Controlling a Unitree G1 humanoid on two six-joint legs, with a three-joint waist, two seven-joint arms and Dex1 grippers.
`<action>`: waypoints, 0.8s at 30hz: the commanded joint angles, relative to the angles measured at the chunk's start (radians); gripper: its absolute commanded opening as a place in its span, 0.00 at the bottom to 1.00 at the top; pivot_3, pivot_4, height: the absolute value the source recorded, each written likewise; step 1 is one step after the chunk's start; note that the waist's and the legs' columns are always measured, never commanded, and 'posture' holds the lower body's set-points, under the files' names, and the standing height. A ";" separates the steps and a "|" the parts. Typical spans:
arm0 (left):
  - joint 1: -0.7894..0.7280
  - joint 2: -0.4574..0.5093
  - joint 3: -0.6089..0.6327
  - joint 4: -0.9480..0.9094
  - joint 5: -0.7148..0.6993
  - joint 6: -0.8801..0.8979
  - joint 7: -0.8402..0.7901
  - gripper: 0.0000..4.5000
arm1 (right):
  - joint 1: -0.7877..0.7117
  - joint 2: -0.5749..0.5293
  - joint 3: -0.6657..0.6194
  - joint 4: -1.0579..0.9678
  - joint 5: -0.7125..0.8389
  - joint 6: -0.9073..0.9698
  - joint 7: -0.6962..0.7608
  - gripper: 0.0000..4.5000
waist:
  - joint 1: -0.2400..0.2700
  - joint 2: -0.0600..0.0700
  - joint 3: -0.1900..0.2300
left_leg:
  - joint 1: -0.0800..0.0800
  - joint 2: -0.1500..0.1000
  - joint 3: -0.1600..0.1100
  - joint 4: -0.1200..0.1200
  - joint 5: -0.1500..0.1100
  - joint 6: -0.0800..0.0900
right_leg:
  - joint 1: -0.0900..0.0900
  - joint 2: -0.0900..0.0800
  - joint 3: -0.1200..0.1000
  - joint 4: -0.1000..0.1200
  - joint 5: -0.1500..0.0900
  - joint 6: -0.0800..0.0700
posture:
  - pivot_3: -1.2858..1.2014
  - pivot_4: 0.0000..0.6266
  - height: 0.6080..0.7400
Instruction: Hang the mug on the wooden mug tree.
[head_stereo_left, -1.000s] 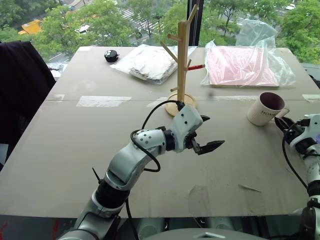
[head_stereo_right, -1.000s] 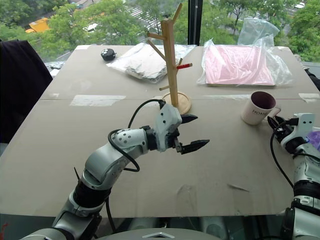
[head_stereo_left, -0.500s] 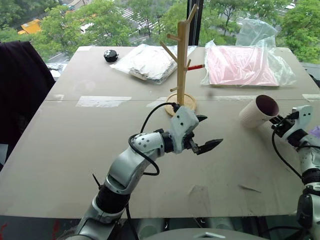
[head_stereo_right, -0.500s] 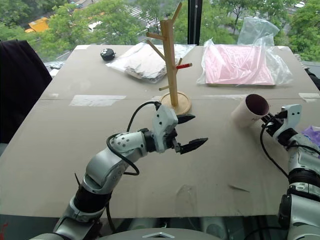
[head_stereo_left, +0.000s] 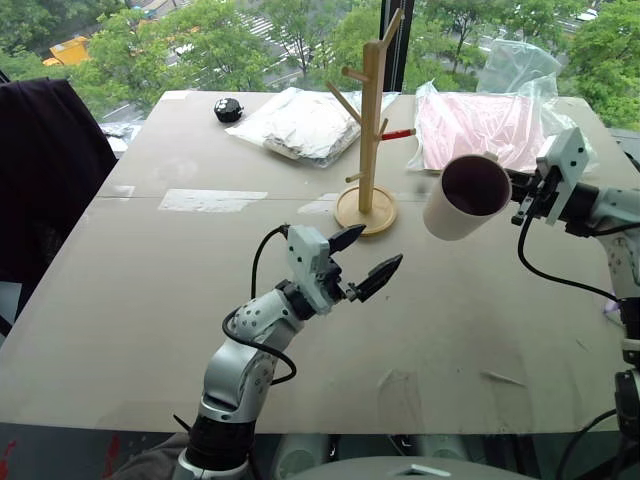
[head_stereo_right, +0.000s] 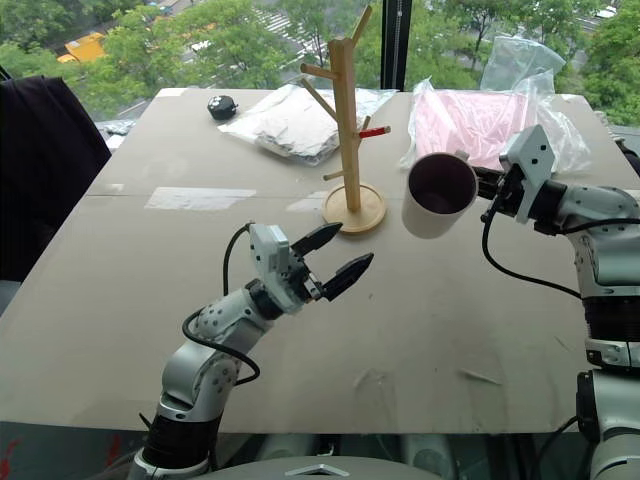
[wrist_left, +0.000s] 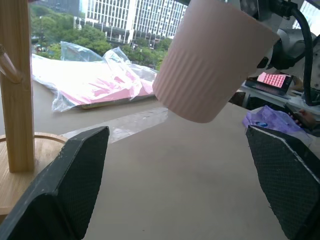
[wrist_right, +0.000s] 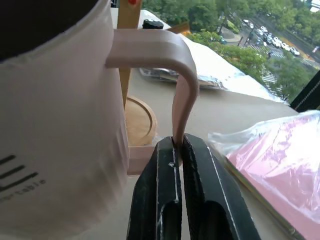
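Note:
Next, my right gripper lets go of the cream mug. The mug will then hang just below the red peg of the wooden mug tree (head_stereo_left: 390, 174) (wrist_right: 126, 55).
The cream mug (head_stereo_left: 465, 195) hangs in the air to the right of the wooden mug tree (head_stereo_left: 371, 120), tipped on its side with its dark inside facing me. My right gripper (wrist_right: 178, 145) is shut on the mug's loop handle (wrist_right: 175, 75), reaching in from the right (head_stereo_right: 490, 190). The tree stands upright on its round base (head_stereo_left: 365, 210) at mid-table, with bare pegs. My left gripper (head_stereo_left: 375, 250) is open and holds nothing. It sits in front of the tree's base and points up toward the mug (wrist_left: 212, 60).
Behind the tree lie a clear bag with pink contents (head_stereo_left: 480, 125), a bag of pale fabric (head_stereo_left: 300, 120) and a small black object (head_stereo_left: 228, 110). A dark cloth-covered shape (head_stereo_left: 45, 170) stands at the table's left side. A window runs along the far edge.
My right gripper has lifted the mug off the table and carried it up and left toward the tree, tipping it sideways. My left arm has drawn back to the left, its gripper tilted upward.

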 joint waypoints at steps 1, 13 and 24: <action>0.016 -0.026 -0.002 -0.036 -0.039 -0.057 -0.009 1.00 | -0.110 -0.032 0.033 -0.039 -0.030 0.056 0.008 0.01 | -0.001 -0.001 0.001 | 0.000 0.000 -0.001 0.000 0.000 0.000 | 0.000 0.000 0.000 0.000 0.000 0.000 | 0.52 0.24 1.00; 0.049 -0.088 0.054 -0.014 -0.072 -0.154 0.046 1.00 | -0.382 0.000 0.207 -0.039 -0.125 0.275 0.009 0.01 | -0.003 -0.001 0.001 | -0.002 0.000 -0.002 0.000 0.000 0.000 | -0.001 -0.002 -0.003 0.000 0.000 0.000 | 0.52 0.24 1.00; 0.064 -0.088 0.063 -0.018 -0.049 -0.206 0.074 1.00 | -0.487 0.054 0.299 0.073 -0.207 0.258 0.057 0.01 | -0.003 -0.001 0.001 | -0.003 0.000 -0.002 0.000 0.000 0.000 | -0.001 -0.003 -0.004 0.000 0.000 0.000 | 0.52 0.24 1.00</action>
